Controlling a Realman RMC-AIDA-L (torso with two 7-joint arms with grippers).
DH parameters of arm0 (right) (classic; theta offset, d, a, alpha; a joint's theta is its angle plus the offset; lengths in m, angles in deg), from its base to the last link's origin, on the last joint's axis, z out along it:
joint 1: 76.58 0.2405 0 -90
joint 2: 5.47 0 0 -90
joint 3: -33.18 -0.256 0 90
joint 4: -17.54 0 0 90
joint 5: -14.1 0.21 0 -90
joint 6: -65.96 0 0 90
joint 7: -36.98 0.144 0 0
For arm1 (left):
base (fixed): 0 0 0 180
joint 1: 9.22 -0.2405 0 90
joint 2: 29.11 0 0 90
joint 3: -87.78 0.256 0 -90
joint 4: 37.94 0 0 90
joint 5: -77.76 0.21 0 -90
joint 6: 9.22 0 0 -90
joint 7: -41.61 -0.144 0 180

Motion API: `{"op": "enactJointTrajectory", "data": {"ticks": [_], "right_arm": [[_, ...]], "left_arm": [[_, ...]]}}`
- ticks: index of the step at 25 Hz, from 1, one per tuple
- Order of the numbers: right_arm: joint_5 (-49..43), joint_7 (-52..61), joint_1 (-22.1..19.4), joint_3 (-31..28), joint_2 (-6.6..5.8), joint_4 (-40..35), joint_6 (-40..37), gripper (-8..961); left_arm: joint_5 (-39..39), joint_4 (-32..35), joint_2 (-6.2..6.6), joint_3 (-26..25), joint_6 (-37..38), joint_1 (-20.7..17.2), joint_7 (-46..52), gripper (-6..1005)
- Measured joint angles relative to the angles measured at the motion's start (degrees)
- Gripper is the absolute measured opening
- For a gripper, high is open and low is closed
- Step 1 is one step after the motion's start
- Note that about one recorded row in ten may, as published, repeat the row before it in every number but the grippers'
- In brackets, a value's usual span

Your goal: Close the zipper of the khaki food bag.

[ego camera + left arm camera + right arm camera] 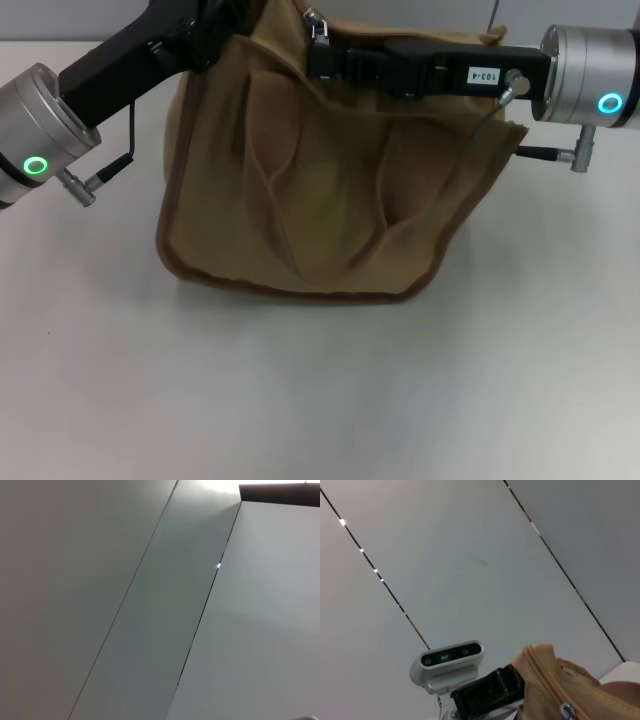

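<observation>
Next, I let go of the silver pull tab, now at the bag's top, with my right gripper above the brown strap farther from my left gripper (440, 142).
The khaki food bag (330, 200) stands in the middle of the white table in the head view, its tan front creased and edged with brown piping. My right gripper (320, 55) reaches in from the right across the bag's top. A small silver pull tab (318, 27) shows just above its tip. My left gripper (215, 25) comes in from the left to the bag's top left corner, its tip hidden at the picture's edge. The right wrist view shows the bag's upper corner (545, 680) with the zipper (547, 672) and its silver pull tab (566, 711), and the left gripper (490, 692) right beside that corner.
White table (300, 390) spreads in front of the bag and to both sides. The left arm's wrist camera (447, 661) shows in the right wrist view. Pale panels (150, 605), a dark strip and a bright light appear in the left wrist view.
</observation>
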Motion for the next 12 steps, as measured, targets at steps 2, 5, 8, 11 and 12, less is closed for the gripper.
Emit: {"op": "enactJointTrajectory", "data": {"ticks": [2, 5, 8, 11, 12], "right_arm": [[0.03, 0.00, -0.47, -0.04, 0.04, 0.00, -0.04, 11], [0.01, 0.00, -1.15, -0.24, 0.07, -0.08, -0.03, 9], [0.00, 0.00, -1.68, -0.29, 0.07, -0.19, -0.03, 8], [-0.02, 0.00, -2.24, -0.03, 0.07, -0.19, -0.03, 8], [-0.02, -0.03, -2.46, 0.00, 0.07, -0.19, -0.04, 8]], "left_arm": [[0.01, 0.00, 0.00, -0.16, 0.00, -0.13, 0.02, 46], [0.01, 0.07, 0.00, -0.26, 0.04, -0.22, 0.05, 49], [0.01, 0.07, 0.00, -0.29, 0.06, -0.24, 0.06, 53], [0.01, 0.08, 0.00, -0.30, 0.04, -0.29, 0.08, 56], [0.01, 0.08, 0.01, -0.30, 0.05, -0.34, 0.09, 57]]}}
